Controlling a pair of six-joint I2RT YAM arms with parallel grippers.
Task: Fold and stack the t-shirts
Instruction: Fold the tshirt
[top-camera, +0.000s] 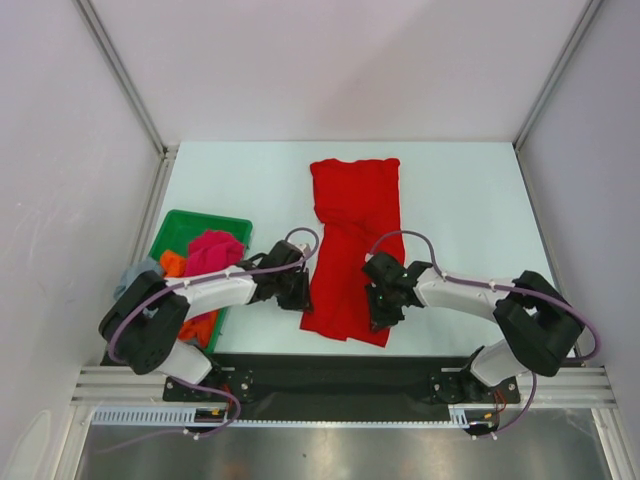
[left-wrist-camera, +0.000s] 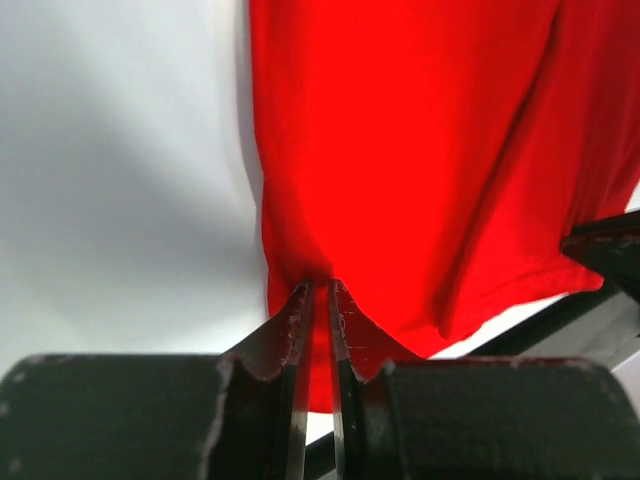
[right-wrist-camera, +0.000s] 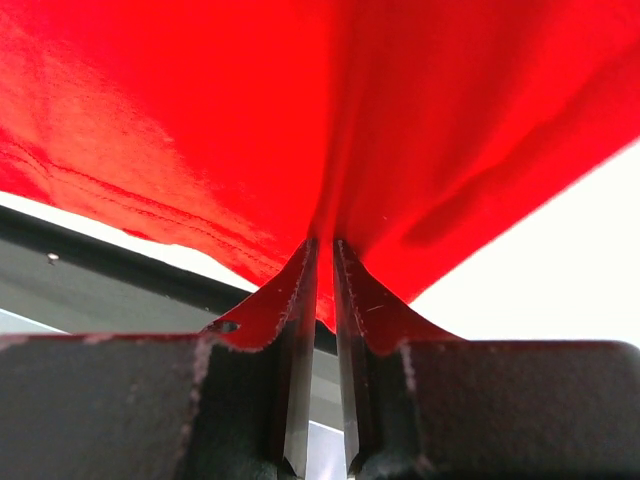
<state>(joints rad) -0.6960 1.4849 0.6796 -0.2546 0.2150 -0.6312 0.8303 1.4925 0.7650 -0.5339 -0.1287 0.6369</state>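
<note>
The red t-shirt's near end slants below my left gripper, which is shut on the cloth near its corner; I need to straighten that end, then grab that corner (top-camera: 306, 325) afresh before folding.
A bright red t-shirt (top-camera: 352, 240) lies lengthwise down the middle of the table, folded into a long strip. My left gripper (top-camera: 298, 290) is shut on its near left edge, and in the left wrist view red cloth (left-wrist-camera: 420, 160) is pinched between the fingertips (left-wrist-camera: 300, 305). On the near right edge my right gripper (top-camera: 380, 305) is shut as well, with a fold of red cloth (right-wrist-camera: 300, 120) squeezed between its fingertips (right-wrist-camera: 345, 265). Orange (top-camera: 172, 264), magenta-pink (top-camera: 212, 250) and grey-blue (top-camera: 135, 275) t-shirts are bunched in the tray.
A green plastic tray (top-camera: 190, 228) sits at the near left of the table, under and beside the left arm. A black strip (top-camera: 340, 372) runs along the near table edge. White walls enclose the table on three sides.
</note>
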